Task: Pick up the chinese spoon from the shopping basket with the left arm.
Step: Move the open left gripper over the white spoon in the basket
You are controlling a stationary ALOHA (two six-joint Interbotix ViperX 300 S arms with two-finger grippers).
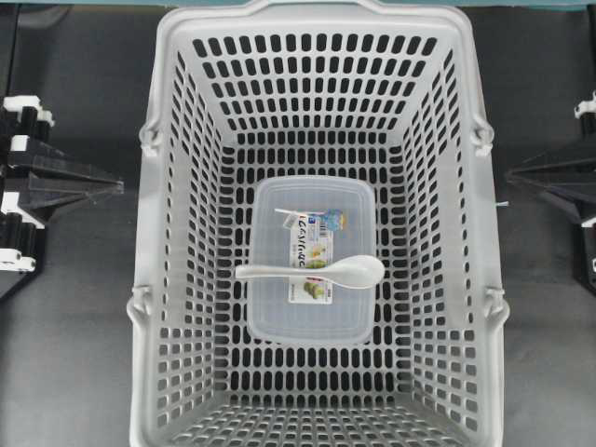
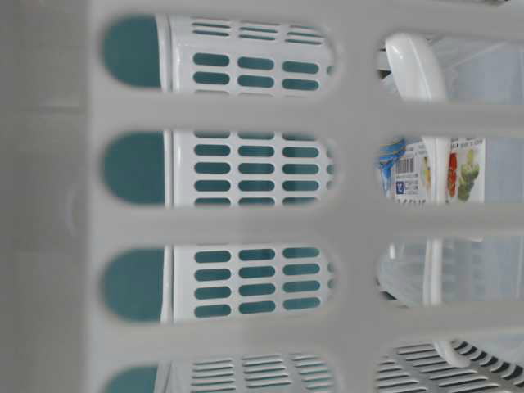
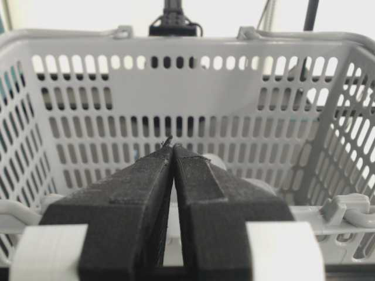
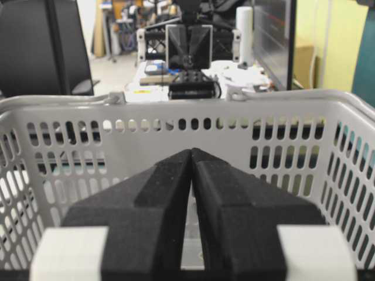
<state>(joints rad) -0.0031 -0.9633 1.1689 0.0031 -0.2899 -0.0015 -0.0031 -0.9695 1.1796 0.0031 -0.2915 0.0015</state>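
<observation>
I will next close my left gripper on the chinese spoon, at the part of the spoon's handle (image 1: 305, 271) near its bowl, above the container's label.
The white chinese spoon (image 1: 317, 271) lies across the lid of a clear labelled food container (image 1: 310, 307) on the floor of the light-grey shopping basket (image 1: 147, 233), bowl to the right and handle to the left. My left gripper (image 1: 117, 186) is outside the basket, just past its left rim, level with the rim in the left wrist view (image 3: 171, 144); its jaws are shut and empty. My right gripper (image 1: 511, 175) is outside the right rim, also shut and empty (image 4: 191, 151). The table-level view looks through the basket wall (image 2: 246, 106) at the container's label (image 2: 413, 172).
The basket fills the middle of the dark table (image 1: 65, 354), with high slotted walls (image 3: 176, 88) around the spoon. Handle hinges (image 1: 149, 138) stick out at the rim near each gripper. The other arm's base (image 4: 189, 52) stands beyond the far wall.
</observation>
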